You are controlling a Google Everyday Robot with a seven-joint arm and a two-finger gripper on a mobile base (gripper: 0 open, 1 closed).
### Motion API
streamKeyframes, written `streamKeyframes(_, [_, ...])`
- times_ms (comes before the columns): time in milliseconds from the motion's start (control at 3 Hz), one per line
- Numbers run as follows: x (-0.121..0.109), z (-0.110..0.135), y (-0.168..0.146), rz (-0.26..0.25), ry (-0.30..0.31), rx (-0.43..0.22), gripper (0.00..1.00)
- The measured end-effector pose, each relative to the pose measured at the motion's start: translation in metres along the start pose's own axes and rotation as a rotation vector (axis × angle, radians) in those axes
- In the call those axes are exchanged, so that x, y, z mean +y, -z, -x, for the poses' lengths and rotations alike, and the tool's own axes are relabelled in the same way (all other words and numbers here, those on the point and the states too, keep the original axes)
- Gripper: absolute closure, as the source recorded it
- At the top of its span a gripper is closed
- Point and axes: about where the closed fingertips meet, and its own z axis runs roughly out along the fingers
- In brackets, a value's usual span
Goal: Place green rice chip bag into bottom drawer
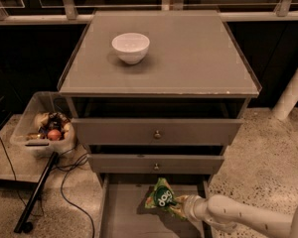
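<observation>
Next, my gripper releases the green rice chip bag, now hanging over the bottom drawer, on the bare inside of the bottom drawer, midway [154,203] between the drawer's sides.
The green rice chip bag [162,198], glossy green with white lettering on a dark circle, hangs over the bottom drawer [120,213], which is pulled out at the foot of the cabinet. My gripper [180,204] comes in from the lower right on a white arm [238,217] and is shut on the bag's right side. The bag is held a little above the drawer's bare floor, near its back and right of its middle.
Two knobbed grey drawer fronts [157,132] sit above the open drawer. A white bowl [130,47] stands on the cabinet top. A clear bin of items [43,128] sits on the floor at left, with a black cable [69,182] and a black pole [37,192] beside it.
</observation>
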Motion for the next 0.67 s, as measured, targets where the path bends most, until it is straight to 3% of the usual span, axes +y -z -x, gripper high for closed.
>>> streamKeyframes(667, [0.001,-0.009,-0.034,0.006,0.000,-0.123,1.00])
